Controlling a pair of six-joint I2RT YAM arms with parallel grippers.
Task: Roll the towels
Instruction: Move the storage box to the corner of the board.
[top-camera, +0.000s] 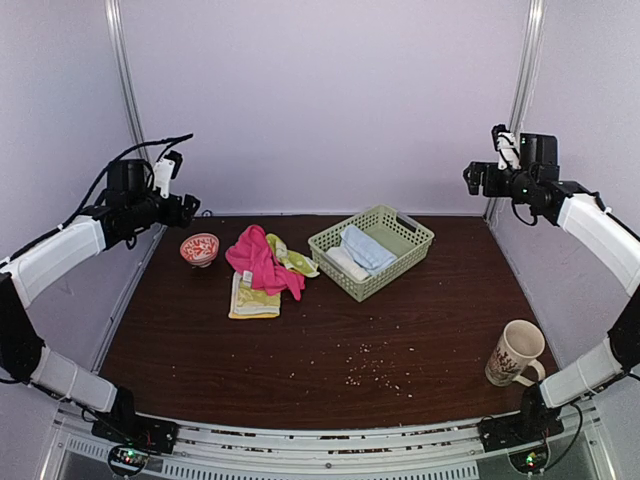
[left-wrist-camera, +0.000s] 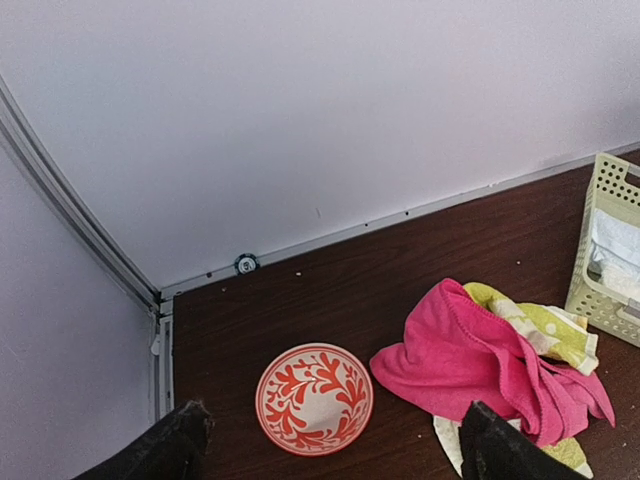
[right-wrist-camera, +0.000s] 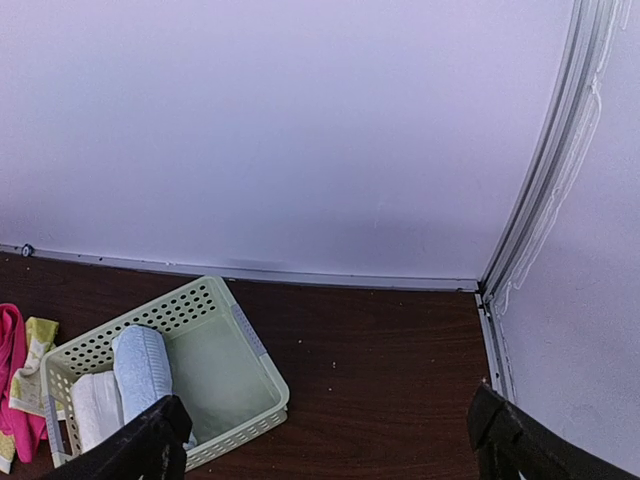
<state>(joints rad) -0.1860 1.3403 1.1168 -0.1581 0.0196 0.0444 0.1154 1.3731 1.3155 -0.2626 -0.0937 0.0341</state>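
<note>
Next, my left gripper goes to the crumpled middle (top-camera: 265, 262) (left-wrist-camera: 490, 364) of the pink towel and closes there, because it lies on top of the yellow-green cloth.
A crumpled hot-pink towel (top-camera: 262, 262) lies in a heap at the back left of the brown table, draped over a yellow-green patterned cloth with cream parts (top-camera: 254, 300). The left wrist view shows the pink towel (left-wrist-camera: 470, 365) on top of the yellow-green cloth (left-wrist-camera: 545, 325). My left gripper (top-camera: 185, 208) hangs high above the table's left back corner, open and empty; its fingers (left-wrist-camera: 180, 440) frame the bowl far below. My right gripper (top-camera: 475, 178) is raised near the right back corner, open and empty (right-wrist-camera: 328, 410). Both cloths peek in at the right wrist view's left edge (right-wrist-camera: 12, 385).
A red-and-white patterned bowl (top-camera: 199, 248) (left-wrist-camera: 314, 398) stands left of the towels. A pale green perforated basket (top-camera: 400, 265) (right-wrist-camera: 255, 350) holds a light-blue cloth (top-camera: 365, 247) and a white one (top-camera: 345, 262). A patterned mug (top-camera: 515, 352) stands front right. Crumbs (top-camera: 365, 365) dot the table's middle.
</note>
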